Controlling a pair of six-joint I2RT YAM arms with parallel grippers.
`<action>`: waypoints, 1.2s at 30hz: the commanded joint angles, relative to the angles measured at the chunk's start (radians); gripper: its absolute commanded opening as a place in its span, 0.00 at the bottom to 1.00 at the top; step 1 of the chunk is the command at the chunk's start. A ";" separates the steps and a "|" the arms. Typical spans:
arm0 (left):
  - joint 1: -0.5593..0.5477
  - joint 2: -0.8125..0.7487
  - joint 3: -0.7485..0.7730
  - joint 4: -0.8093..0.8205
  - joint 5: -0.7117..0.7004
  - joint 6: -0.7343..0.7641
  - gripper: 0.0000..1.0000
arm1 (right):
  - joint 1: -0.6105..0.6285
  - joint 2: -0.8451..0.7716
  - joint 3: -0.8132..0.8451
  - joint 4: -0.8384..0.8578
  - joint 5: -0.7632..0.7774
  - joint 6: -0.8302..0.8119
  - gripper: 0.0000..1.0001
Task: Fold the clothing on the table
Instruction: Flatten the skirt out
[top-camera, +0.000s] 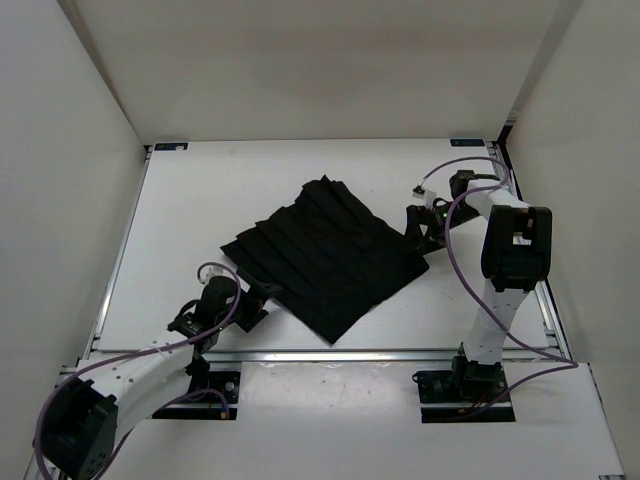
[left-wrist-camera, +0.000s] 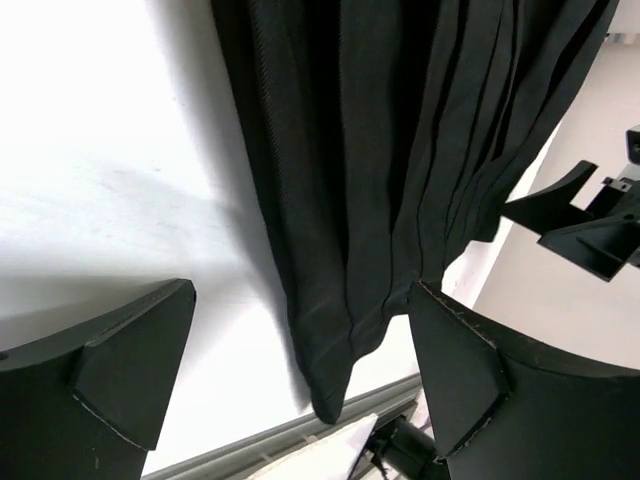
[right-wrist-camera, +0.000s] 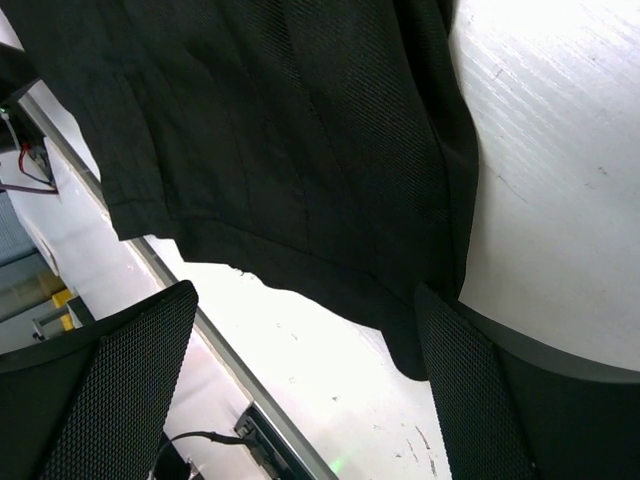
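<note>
My right gripper should shut on the black clothing's corner (top-camera: 423, 267) (right-wrist-camera: 408, 358) at the end of the hem, the one that already brushes this gripper's finger.
The black pleated clothing (top-camera: 325, 255) lies flat and turned like a diamond in the middle of the white table (top-camera: 200, 200). My left gripper (top-camera: 255, 300) sits at the garment's near-left edge. In the left wrist view the left gripper (left-wrist-camera: 300, 370) is open, and a loose corner of the clothing (left-wrist-camera: 330, 370) lies on the table between its fingers, ungripped. My right gripper (top-camera: 420, 228) is at the garment's right corner. In the right wrist view the right gripper (right-wrist-camera: 300, 385) is open, with the hem of the clothing (right-wrist-camera: 280, 150) just ahead and one corner brushing its right finger (right-wrist-camera: 490, 390).
A metal rail (top-camera: 400, 353) runs along the table's near edge, close to the garment's lowest corner. White walls enclose the table on three sides. Purple cables (top-camera: 455, 250) loop beside the right arm. The right gripper's fingers (left-wrist-camera: 590, 215) show past the cloth in the left wrist view.
</note>
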 joint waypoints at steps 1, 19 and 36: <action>0.010 0.103 0.008 0.046 -0.025 -0.026 0.99 | 0.004 -0.044 0.001 -0.001 0.023 -0.007 0.94; 0.045 0.572 0.355 0.037 0.074 0.204 0.00 | 0.007 -0.089 -0.027 0.025 0.055 0.052 0.92; 0.107 0.626 0.880 -0.257 -0.130 0.766 0.98 | -0.020 -0.109 -0.073 0.024 -0.003 0.078 0.91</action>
